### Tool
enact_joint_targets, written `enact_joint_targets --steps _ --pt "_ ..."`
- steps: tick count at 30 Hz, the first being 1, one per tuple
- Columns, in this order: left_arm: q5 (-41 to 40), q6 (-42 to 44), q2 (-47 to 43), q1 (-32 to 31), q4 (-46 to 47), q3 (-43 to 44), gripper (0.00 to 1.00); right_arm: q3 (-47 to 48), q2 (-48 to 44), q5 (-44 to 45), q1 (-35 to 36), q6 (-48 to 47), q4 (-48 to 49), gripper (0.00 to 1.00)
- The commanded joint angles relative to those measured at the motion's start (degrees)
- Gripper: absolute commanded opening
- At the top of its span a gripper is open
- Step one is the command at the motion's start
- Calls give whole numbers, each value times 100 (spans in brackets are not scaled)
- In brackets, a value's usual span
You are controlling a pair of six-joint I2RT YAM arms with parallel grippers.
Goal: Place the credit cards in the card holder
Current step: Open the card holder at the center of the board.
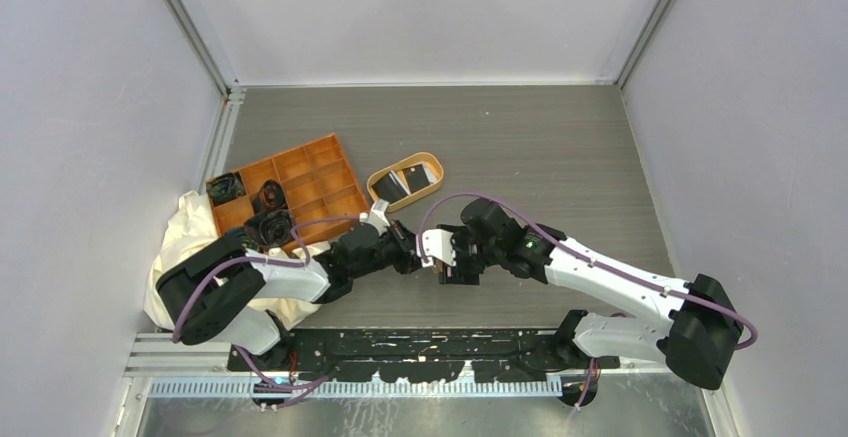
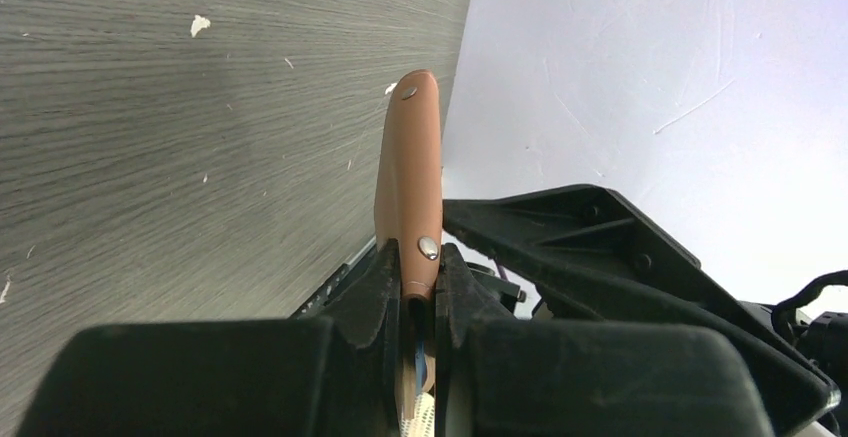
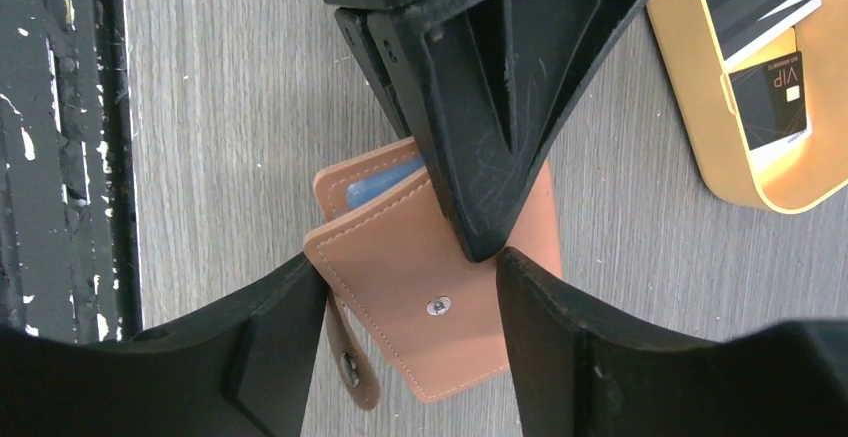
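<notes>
I should hold the card holder with my right gripper while my left gripper takes one cover's edge point(image 3: 330, 191), because my left gripper pinches both of its covers shut.
The pinkish-brown card holder point(image 3: 430, 297) hangs above the table, its flap partly open over a bluish inside pocket point(image 3: 385, 182) and its snap tab point(image 3: 352, 367) dangling. My left gripper point(image 2: 418, 267) is shut on the card holder point(image 2: 410, 177), seen edge-on. My right gripper point(image 3: 405, 307) is open, one finger on each side of the card holder's lower part. In the top view the two grippers, left point(image 1: 405, 252) and right point(image 1: 440, 259), meet at the table's front middle. The credit cards point(image 3: 765, 97), black with white patches, lie in the oval tan-rimmed tray point(image 1: 437, 167).
An orange compartment tray point(image 1: 320, 152) with dark items stands at the back left. A cream cloth point(image 1: 185, 232) lies at the left, under the left arm. The black base rail point(image 1: 430, 342) runs along the near edge. Walls enclose the table.
</notes>
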Motion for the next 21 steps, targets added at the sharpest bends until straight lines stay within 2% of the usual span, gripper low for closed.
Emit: enact_joint_targets --steps 1,7,9,12,17,21 --pt "-100 112 -117 -72 198 219 0 237 9 31 107 224 349 62" --pt "-117 218 -292 -77 15 191 7 371 -9 -56 113 274 180 33" --pt "-105 320 -411 -76 -165 210 12 438 -23 -129 112 334 86 24" --pt "-132 605 -639 -77 -441 221 28 533 -9 -368 12 448 -44 14" --pt "-213 1242 -1101 -75 -756 160 51 687 9 -824 -294 655 -249 5" --pt "-453 1992 -1622 -68 -1195 -2 64 804 13 -1230 -677 883 -372 1"
